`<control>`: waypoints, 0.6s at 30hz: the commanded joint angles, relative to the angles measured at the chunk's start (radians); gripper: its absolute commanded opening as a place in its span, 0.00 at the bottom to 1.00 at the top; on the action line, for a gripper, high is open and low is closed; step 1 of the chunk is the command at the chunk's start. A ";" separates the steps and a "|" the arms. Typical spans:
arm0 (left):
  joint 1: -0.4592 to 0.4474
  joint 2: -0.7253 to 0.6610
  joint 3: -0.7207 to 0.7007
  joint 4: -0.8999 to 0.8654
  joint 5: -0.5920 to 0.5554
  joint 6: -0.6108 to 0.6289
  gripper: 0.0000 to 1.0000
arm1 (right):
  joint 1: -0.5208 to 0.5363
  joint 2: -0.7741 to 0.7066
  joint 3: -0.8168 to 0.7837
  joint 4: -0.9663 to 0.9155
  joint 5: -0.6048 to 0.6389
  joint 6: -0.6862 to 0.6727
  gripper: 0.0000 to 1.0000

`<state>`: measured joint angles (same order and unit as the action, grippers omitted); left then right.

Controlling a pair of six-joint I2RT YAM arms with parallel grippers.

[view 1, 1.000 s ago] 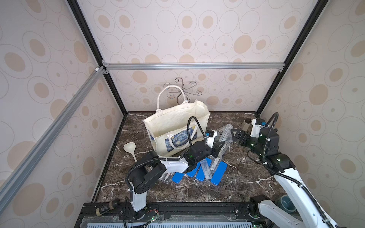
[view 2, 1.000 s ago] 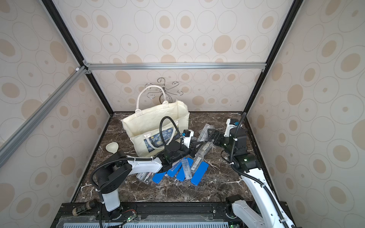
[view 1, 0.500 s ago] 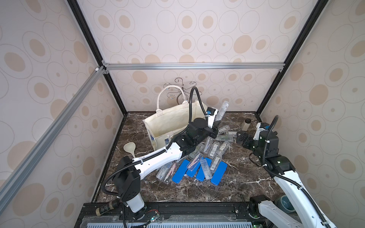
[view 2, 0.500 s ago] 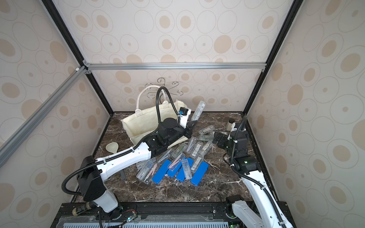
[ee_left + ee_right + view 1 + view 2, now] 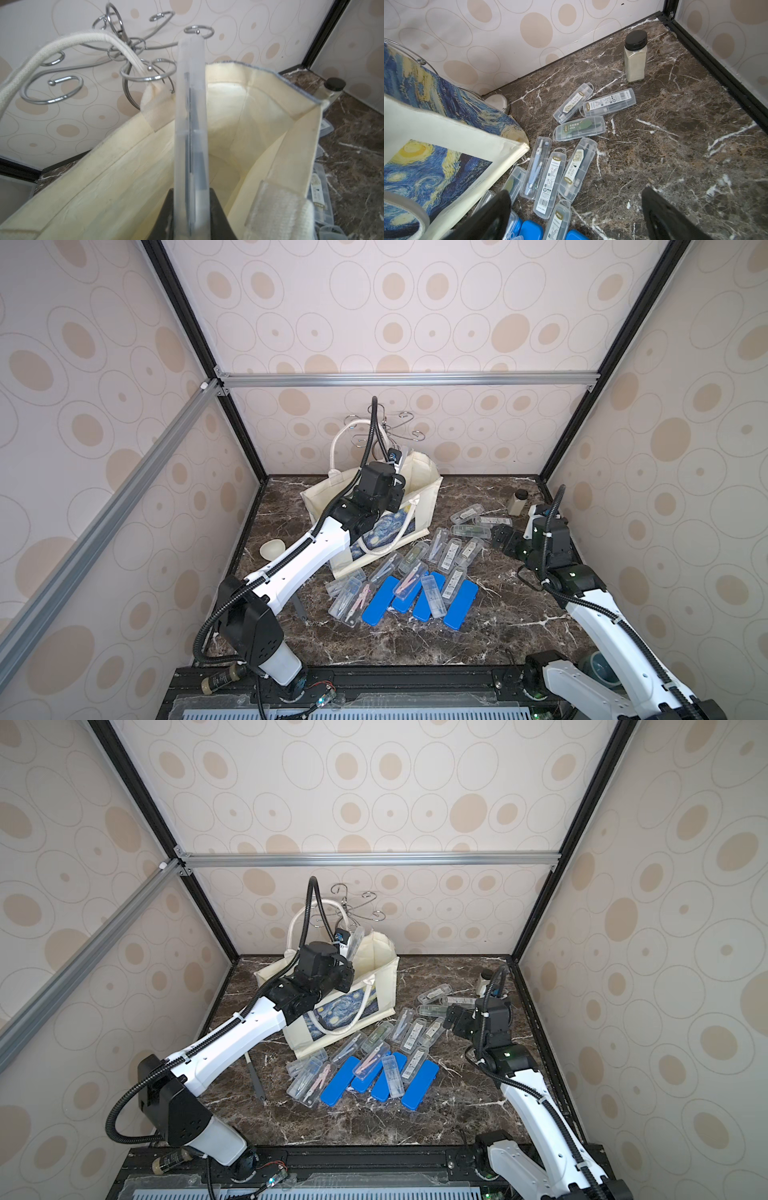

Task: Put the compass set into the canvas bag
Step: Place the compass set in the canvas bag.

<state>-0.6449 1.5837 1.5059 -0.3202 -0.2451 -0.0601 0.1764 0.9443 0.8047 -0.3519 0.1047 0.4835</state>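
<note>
My left gripper is going to release the clear-cased compass set on the inside bottom of the canvas bag, against the bag's back side (image 5: 383, 514).
The canvas bag (image 5: 419, 506) (image 5: 382, 986) stands open at the back of the marble floor, starry print facing forward. My left gripper (image 5: 395, 475) (image 5: 345, 957) hovers over its mouth, shut on a clear-cased compass set (image 5: 191, 124) that points up and away from the jaws above the bag's cream inside (image 5: 270, 116). Several more compass sets (image 5: 415, 572) (image 5: 579, 166), in clear and blue cases, lie scattered in front of and to the right of the bag. My right gripper (image 5: 505, 539) (image 5: 577, 207) stands open and empty, low over the right end of that pile.
A black-lidded jar (image 5: 518, 502) (image 5: 635, 60) stands in the back right corner. A wire hook rack (image 5: 390, 431) (image 5: 128, 47) behind the bag holds one bag handle. A pale spoon (image 5: 272, 549) lies at the left wall, the dark end of its handle by the pile.
My left arm has lifted a clear compass set from the pile and carried it back and up to above the bag's mouth. The right arm has shifted only slightly.
</note>
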 commanded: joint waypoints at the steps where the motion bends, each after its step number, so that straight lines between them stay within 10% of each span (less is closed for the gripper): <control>1: 0.013 -0.031 -0.016 -0.110 -0.041 0.101 0.18 | -0.008 0.005 -0.017 0.008 -0.002 -0.007 1.00; 18: 0.068 0.165 0.136 -0.280 -0.170 0.284 0.18 | -0.012 0.004 -0.028 0.002 -0.010 -0.011 1.00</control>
<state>-0.5922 1.7245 1.5764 -0.5201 -0.3656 0.1646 0.1703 0.9485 0.7876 -0.3515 0.1013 0.4808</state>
